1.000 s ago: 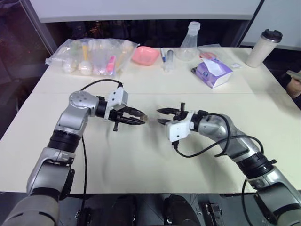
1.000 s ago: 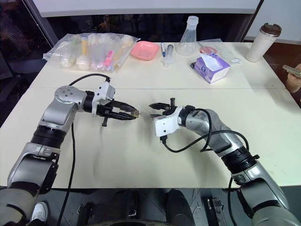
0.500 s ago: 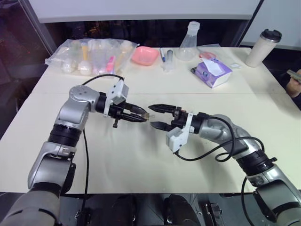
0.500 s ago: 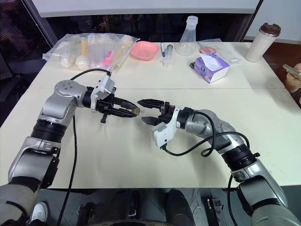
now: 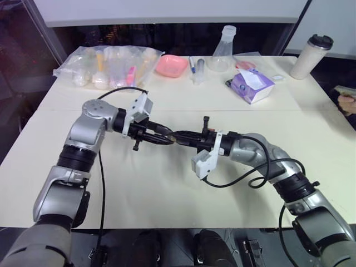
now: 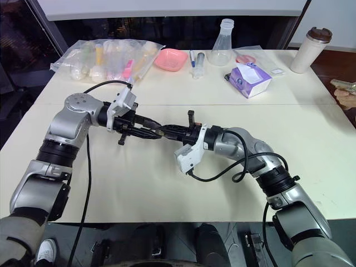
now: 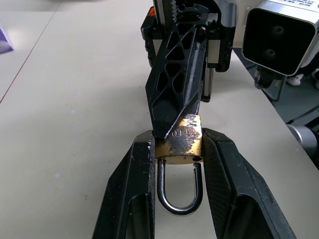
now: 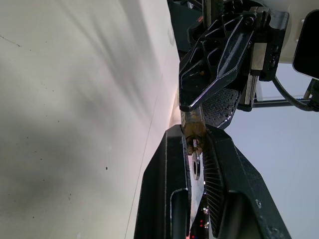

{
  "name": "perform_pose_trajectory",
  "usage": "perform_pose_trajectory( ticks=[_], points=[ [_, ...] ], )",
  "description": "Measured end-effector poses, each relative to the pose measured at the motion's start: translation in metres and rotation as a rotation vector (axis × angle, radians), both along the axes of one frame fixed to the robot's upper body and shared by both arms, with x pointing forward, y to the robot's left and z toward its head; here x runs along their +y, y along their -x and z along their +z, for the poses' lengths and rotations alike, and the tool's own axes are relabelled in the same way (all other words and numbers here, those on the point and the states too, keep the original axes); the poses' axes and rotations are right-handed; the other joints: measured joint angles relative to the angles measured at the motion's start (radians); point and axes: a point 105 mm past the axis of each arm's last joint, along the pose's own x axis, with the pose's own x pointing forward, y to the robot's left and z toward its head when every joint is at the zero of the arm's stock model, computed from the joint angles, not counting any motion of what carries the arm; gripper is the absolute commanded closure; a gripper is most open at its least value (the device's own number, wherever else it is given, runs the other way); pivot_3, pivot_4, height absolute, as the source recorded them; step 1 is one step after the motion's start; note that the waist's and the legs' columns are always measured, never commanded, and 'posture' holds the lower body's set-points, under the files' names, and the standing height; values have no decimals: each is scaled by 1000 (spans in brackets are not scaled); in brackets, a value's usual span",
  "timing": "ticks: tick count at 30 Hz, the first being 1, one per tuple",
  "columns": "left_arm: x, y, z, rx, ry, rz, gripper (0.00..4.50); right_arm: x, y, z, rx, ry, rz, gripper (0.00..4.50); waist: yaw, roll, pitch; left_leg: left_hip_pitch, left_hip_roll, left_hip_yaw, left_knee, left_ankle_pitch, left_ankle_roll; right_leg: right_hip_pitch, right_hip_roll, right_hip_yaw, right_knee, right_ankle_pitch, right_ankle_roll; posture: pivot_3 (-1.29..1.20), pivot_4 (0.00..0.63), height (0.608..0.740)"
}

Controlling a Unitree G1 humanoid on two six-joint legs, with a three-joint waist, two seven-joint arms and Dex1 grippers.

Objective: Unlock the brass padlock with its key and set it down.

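Next, I open my left gripper and back off from the padlock, because the shackle's [image 7: 180, 210] one end is already out of the body and my right gripper has hold of the padlock too.
My left gripper [image 7: 178, 143] is shut on the brass padlock [image 7: 183, 141], a small worn gold body held above the table, with its silvery shackle [image 7: 179, 201] pointing back between the fingers. Both grippers meet tip to tip over the middle of the table [image 5: 167, 189]. From the right, my right gripper [image 5: 180, 135] lies level with its fingers shut on the padlock's bottom end. In the right wrist view that gripper [image 8: 194, 135] is shut on the padlock's body, and the small key's silver ring [image 8: 196, 164] hangs between the fingers. The key's blade is hidden.
Along the table's far side lie a clear bag of items [image 5: 108, 67], a pink bowl [image 5: 171, 65], a glass flask [image 5: 222, 50], a purple tissue box [image 5: 251, 85] and a lidded cup [image 5: 311, 55]. A person's hand [image 5: 346, 100] shows at the right edge.
My right gripper has moved left to the padlock's end and gone from open to shut there. The left gripper has kept its place and its hold.
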Motion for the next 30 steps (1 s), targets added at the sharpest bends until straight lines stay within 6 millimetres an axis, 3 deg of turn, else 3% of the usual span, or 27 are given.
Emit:
perform_pose_trajectory(
  ticks=[9,11,17,24,29,30],
  points=[
    [0,-2,-2,-4,0,9,3755,0,-1,-1,-8,6,-1,4459,0,0,0,0,0,0,0,0,0,0,0,0,0,0,0,0,150,715],
    [0,-2,-3,-5,-1,11,2703,0,-1,-1,-9,9,-3,4500,0,0,0,0,0,0,0,0,0,0,0,0,0,0,0,0,150,715],
    [1,-8,-6,-4,-10,46,133,3,1,0,-15,4,14,4500,0,0,0,0,0,0,0,0,0,0,0,0,0,0,0,0,150,715],
    [3,-12,-5,-17,0,76,29,2,1,0,-14,3,13,4500,0,0,0,0,0,0,0,0,0,0,0,0,0,0,0,0,150,715],
    [7,-13,7,-26,47,110,29,0,-2,-2,-4,5,-2,4500,-1,0,0,0,0,0,0,0,0,0,0,0,0,0,0,0,150,715],
    [9,-13,10,-31,47,118,277,0,-2,-2,-2,6,-5,4500,-1,0,0,0,0,0,0,0,0,0,0,0,0,0,0,0,150,715]
  ],
)
